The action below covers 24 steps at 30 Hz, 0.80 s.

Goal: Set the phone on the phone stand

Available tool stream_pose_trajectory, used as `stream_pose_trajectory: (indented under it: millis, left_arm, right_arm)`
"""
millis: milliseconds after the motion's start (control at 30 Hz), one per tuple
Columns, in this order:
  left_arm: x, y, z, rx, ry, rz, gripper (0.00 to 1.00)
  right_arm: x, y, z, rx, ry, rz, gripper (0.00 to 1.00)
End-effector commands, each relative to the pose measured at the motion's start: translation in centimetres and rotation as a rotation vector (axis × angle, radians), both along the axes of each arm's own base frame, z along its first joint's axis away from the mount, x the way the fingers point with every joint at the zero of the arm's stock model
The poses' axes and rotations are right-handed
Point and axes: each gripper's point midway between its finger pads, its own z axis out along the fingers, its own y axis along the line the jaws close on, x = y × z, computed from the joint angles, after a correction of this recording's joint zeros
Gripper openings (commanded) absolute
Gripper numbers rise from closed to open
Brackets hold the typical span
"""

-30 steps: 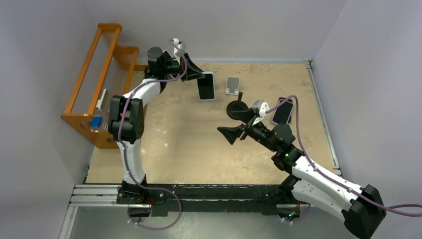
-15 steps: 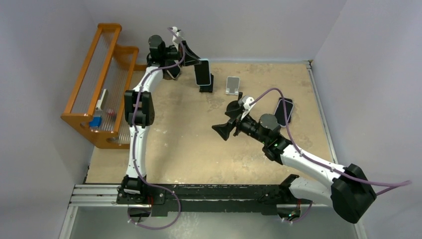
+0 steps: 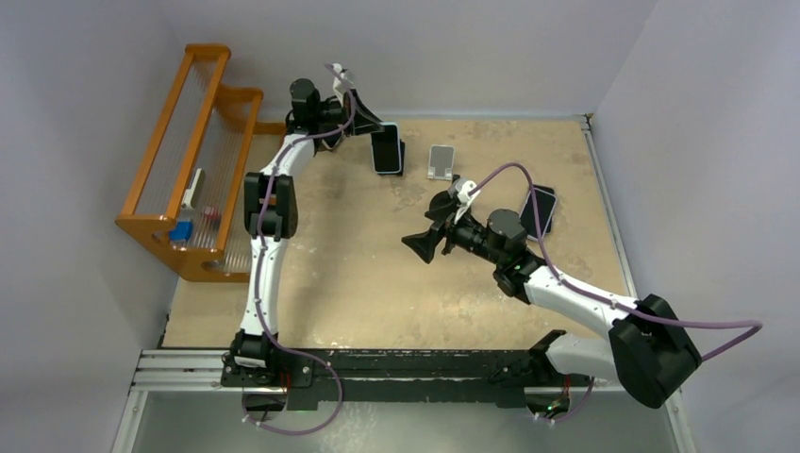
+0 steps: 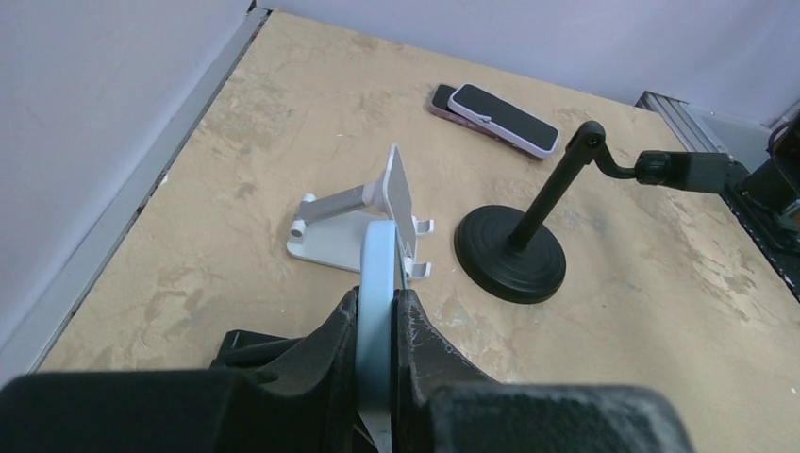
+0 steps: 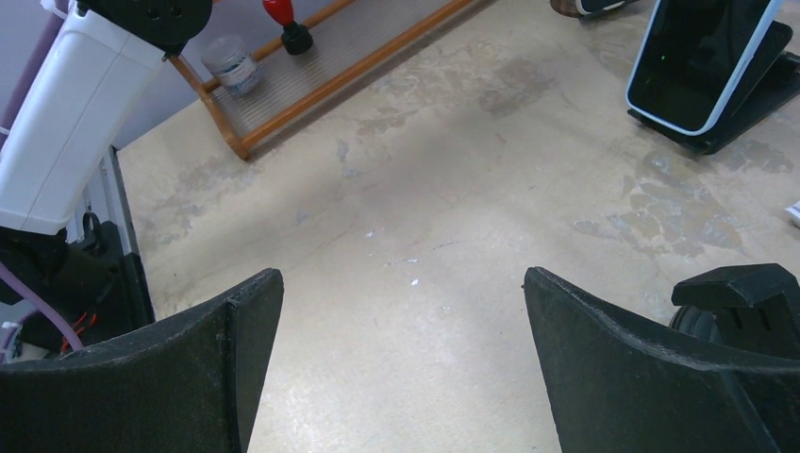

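Observation:
The robot's left gripper will release the light-blue phone on the black wedge stand [image 3: 399, 143] next to the white folding stand.
My left gripper [image 3: 375, 142] is shut on a light-blue phone [image 3: 388, 151], which it holds upright at the back of the table. In the left wrist view the phone [image 4: 378, 283] sits edge-on between the fingers [image 4: 335, 330]. In the right wrist view the phone [image 5: 700, 58] leans against a black wedge stand [image 5: 759, 87]; this stand also shows in the top view [image 3: 400, 162]. A white folding stand [image 3: 440, 161] is just to its right. My right gripper [image 3: 431, 225] is open and empty over mid-table.
A black round-base stand [image 4: 514, 250] is beside the white stand [image 4: 354, 222]. Two stacked phones [image 3: 537, 209] lie at the right. An orange rack [image 3: 189, 151] with small items stands along the left edge.
My left gripper has carried the phone back and down onto the black wedge stand. My right arm has swung slightly left and stays open.

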Motion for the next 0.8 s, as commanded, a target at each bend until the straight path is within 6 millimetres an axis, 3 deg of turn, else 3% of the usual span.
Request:
stream_pose_trajectory:
  millis: [0, 467, 767]
  left_arm:
    - [0.5, -1.2, 3.6, -0.031, -0.143, 0.018, 0.00]
    - [1.4, -2.2, 3.1, -0.039, -0.168, 0.059, 0.00]
    - [1.4, -2.6, 3.9, -0.049, -0.192, 0.088, 0.00]
  right_arm:
    - [0.4, 0.4, 2.6, 0.051, -0.075, 0.026, 0.99]
    - [0.7, 0.5, 1.4, 0.040, -0.054, 0.045, 0.99]
    - [0.9, 0.4, 1.2, 0.039, -0.051, 0.045, 0.99]
